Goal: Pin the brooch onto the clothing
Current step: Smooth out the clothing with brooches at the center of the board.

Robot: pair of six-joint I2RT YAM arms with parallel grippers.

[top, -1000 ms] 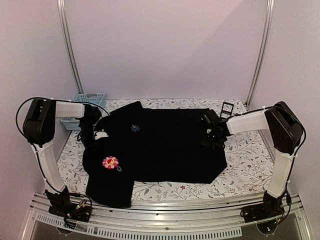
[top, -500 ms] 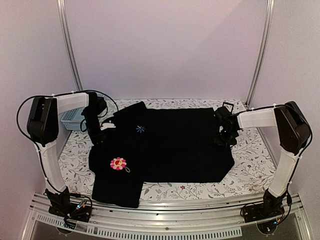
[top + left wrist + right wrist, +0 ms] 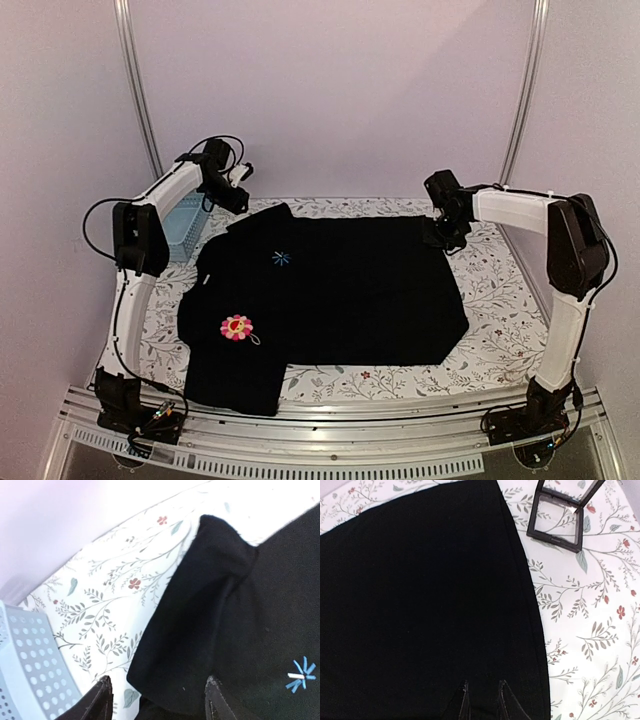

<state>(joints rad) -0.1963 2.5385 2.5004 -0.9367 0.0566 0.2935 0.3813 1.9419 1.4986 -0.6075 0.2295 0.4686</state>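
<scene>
The black shirt is next for my left gripper, which should move to it and close on the far sleeve's corner (image 3: 230,229) (image 3: 136,682) nearest the light-blue basket.
The clothing (image 3: 340,290), a black short-sleeved shirt, lies spread flat on the floral table cover. The brooch (image 3: 236,327), a pink flower with a yellowish centre, sits on the shirt's near left part. A small blue star emblem (image 3: 281,258) marks the chest. My left gripper (image 3: 238,192) hangs raised over the far left sleeve (image 3: 215,580), open, with nothing between its fingers (image 3: 102,700). My right gripper (image 3: 440,232) hovers above the shirt's far right edge (image 3: 520,580). Its jaws stand a little apart, with only fabric far below them.
A light-blue perforated basket (image 3: 187,213) stands at the far left, beside the left arm (image 3: 25,675). A small black square stand (image 3: 555,527) lies on the floral cover (image 3: 590,630) just past the shirt's far right corner.
Both arms have risen and pulled back to the far corners, away from the shirt. The left jaws have opened wider. The shirt, shifted right earlier, now lies still with the brooch on it.
</scene>
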